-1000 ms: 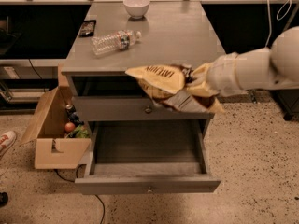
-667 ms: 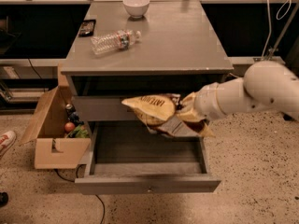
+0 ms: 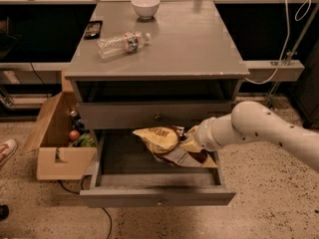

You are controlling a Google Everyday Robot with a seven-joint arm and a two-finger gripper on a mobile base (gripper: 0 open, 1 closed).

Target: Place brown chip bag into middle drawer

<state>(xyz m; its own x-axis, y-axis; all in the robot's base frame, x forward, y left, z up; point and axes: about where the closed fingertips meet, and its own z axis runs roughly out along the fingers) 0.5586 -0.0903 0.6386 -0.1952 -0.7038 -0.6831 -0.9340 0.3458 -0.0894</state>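
Note:
Next, I let go of the brown chip bag on the open drawer's bottom (image 3: 155, 168), halfway across, just behind the drawer's grey front.
The brown chip bag (image 3: 158, 138), crinkly tan and dark brown with dark lettering, hangs tilted inside the open middle drawer (image 3: 157, 197), just above its floor on the right half. My gripper (image 3: 190, 144) reaches in from the right on the white arm and is shut on the bag's right end; the bag partly hides the fingers. The drawer is pulled fully out, with a small round knob on its grey front. The like grey drawer front (image 3: 157, 116) above it is closed.
On the cabinet top lie a clear water bottle (image 3: 122, 43), a white bowl (image 3: 145, 6) and a small black object (image 3: 93, 29). An open cardboard box (image 3: 55, 148) with items stands on the floor at the left. A shoe (image 3: 6, 148) shows at the left edge.
My arm has moved down and left with the chip bag, from in front of the upper drawer front into the open middle drawer.

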